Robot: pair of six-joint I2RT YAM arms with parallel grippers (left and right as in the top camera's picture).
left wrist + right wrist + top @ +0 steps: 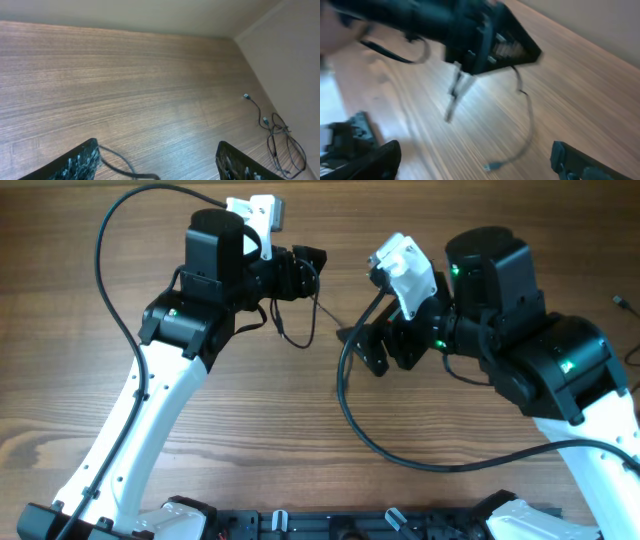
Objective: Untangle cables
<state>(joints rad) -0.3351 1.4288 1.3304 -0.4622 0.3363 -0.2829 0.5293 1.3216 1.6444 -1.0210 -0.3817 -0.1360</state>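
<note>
Next, I close my right gripper on the lower side of the thin dark cable's loop (pixel 314 323) (pixel 453 110) that hangs below my left gripper.
A thin dark cable (pixel 297 338) hangs in a loop from my left gripper (pixel 308 268). In the left wrist view it runs off the left finger and curves down (pixel 121 161); the jaws (pixel 157 152) stand wide apart, so it seems to be draped over the finger rather than pinched. In the right wrist view the same cable (pixel 528 117) trails down to a small plug (pixel 492 166) on the table, and a second plug end (pixel 453 100) dangles below the left gripper. My right gripper (pixel 372 348) is open and empty (pixel 475 156), just right of the loop. A second tangle of thin cables (pixel 281 137) lies far right.
The wooden table (pixel 300 430) has a wall along its far side (pixel 150 15). The thick black arm cables arc over the table at the left (pixel 105 270) and in the middle (pixel 345 395). Thin cable ends show at the right edge (pixel 626 306).
</note>
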